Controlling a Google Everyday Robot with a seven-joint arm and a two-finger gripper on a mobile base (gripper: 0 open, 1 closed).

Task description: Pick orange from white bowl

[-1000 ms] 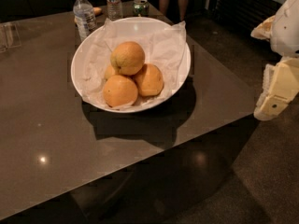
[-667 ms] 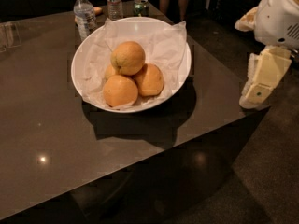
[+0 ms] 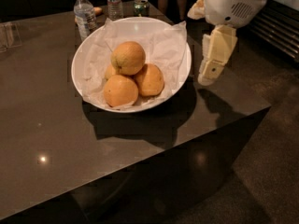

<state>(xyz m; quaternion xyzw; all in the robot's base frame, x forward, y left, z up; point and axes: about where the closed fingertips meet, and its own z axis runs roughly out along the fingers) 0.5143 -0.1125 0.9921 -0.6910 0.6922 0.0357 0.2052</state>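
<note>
The orange on top of the pile in the white bowl is next, so next my gripper goes to it and closes around the orange's sides (image 3: 137, 57).
The white bowl (image 3: 180, 71), wide and lined with crumpled white paper, stands on the dark table. It holds several round fruits. The orange (image 3: 127, 57), the largest and palest with a small dark dimple, rests on top of the pile. Two deeper-orange fruits (image 3: 120, 90) (image 3: 149, 80) lie below it, and another is mostly hidden behind them. My gripper (image 3: 207, 78) hangs from the white arm at the upper right. It points down just beside the bowl's right rim, above the table, and holds nothing that I can see.
Two water bottles (image 3: 84, 17) (image 3: 113, 1) and a green can (image 3: 140, 6) stand behind the bowl. A clear object (image 3: 9, 34) sits at the far left. The table's corner (image 3: 268, 107) is to the right, with dark floor beyond.
The arm and gripper have moved left from the right edge of view, up to the bowl's right rim. The bowl and fruits have not moved.
</note>
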